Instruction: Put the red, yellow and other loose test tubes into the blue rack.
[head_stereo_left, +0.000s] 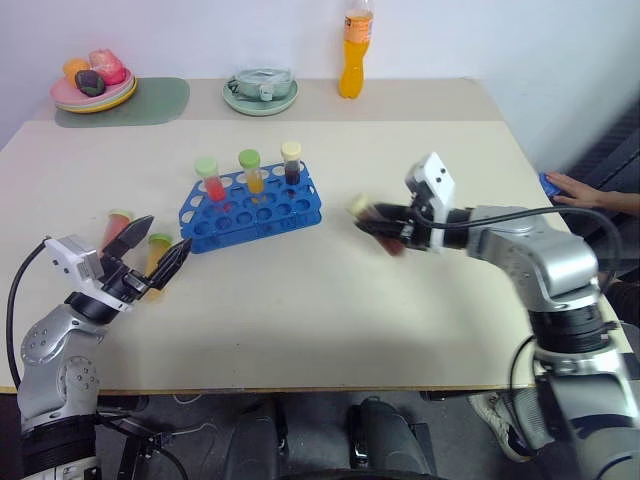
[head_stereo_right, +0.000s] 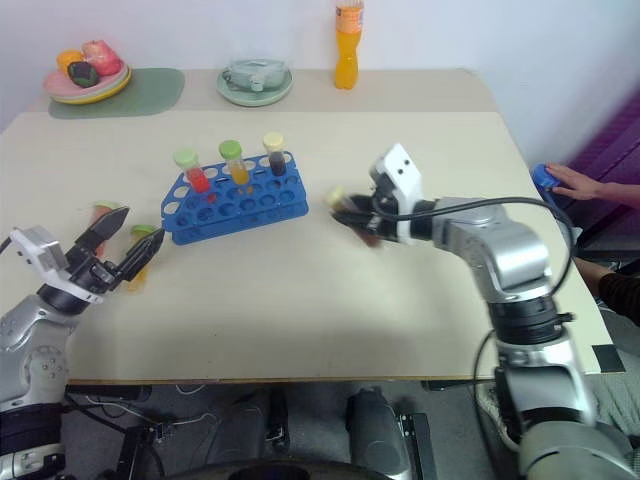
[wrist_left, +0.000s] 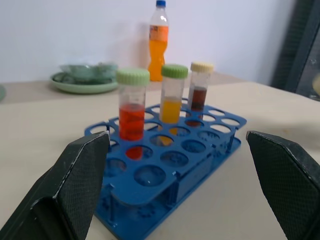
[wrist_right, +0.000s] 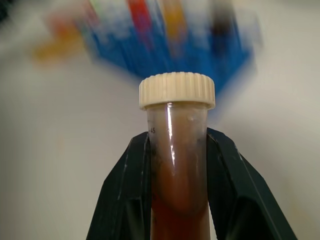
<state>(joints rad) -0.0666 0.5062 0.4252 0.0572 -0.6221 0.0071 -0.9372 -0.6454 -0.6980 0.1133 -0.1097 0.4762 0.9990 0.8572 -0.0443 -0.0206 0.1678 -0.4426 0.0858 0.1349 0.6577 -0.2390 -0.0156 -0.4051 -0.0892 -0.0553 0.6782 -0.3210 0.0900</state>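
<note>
My right gripper is holding the brown tube close under its cream cap, so I should put the tube down and grip it lower on its body (wrist_right: 180, 215).
The blue rack (head_stereo_left: 262, 212) stands mid-table with three capped tubes upright in its back row: red (head_stereo_left: 209, 180), yellow (head_stereo_left: 251, 172) and dark brown (head_stereo_left: 291, 162). My left gripper (head_stereo_left: 163, 237) is open just left of the rack, pointing at it, with nothing between its fingers. Under and beside it two loose tubes lie on the table, a red one (head_stereo_left: 117, 226) and a yellow one with a green cap (head_stereo_left: 157, 250). To the right of the rack, my right gripper (head_stereo_left: 382, 227) hangs above the table, shut on a cream-capped tube of brown liquid (wrist_right: 177, 145).
An orange drink bottle (head_stereo_left: 355, 52), a green plate with a cup (head_stereo_left: 261, 92) and a plate of toy fruit (head_stereo_left: 92, 82) on a green mat stand along the far edge. A person's hand (head_stereo_left: 585, 190) rests by the table's right edge.
</note>
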